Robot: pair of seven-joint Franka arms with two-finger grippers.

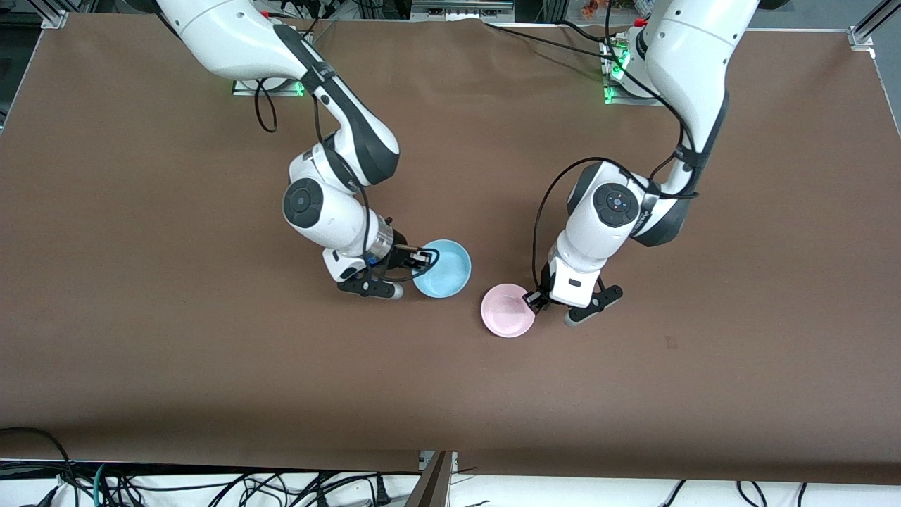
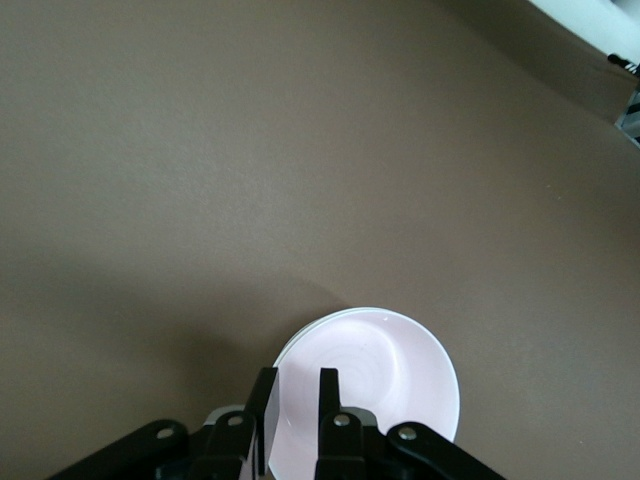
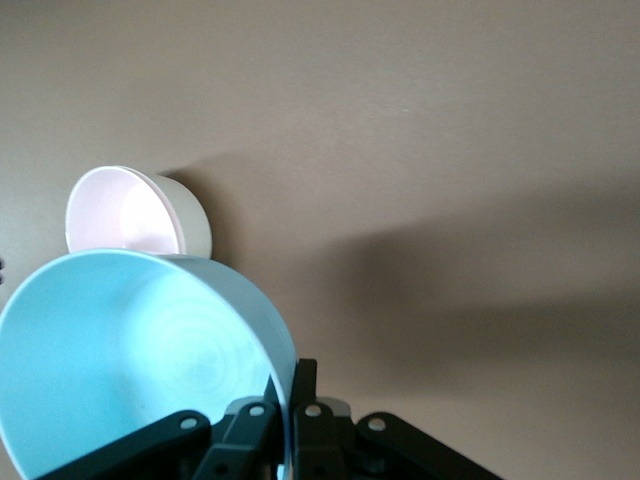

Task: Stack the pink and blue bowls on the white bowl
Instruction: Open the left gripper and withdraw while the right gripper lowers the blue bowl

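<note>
My right gripper needs to let go of the sky-blue bowl inside the pale pink bowl [image 1: 508,311] [image 3: 123,212], so that it nests into the stack.
The pale pink bowl [image 1: 505,311] sits on the brown table near its middle. In the right wrist view its pink inside [image 3: 118,208] sits in a white outer wall, the white bowl [image 3: 193,226] nested under it. A thin white rim [image 2: 288,347] also shows in the left wrist view around the pink bowl [image 2: 385,370]. My left gripper [image 1: 529,301] [image 2: 295,385] is open, with its fingers either side of the pink bowl's rim and a gap between them. My right gripper [image 1: 422,259] [image 3: 292,375] is shut on the rim of the sky-blue bowl [image 1: 447,271] [image 3: 120,360]. It holds that bowl beside the pink one, toward the right arm's end.
The brown cloth [image 1: 211,366] covers the whole table. The two arms' bases [image 1: 633,91] stand along the edge farthest from the front camera. Cables hang below the edge nearest to that camera.
</note>
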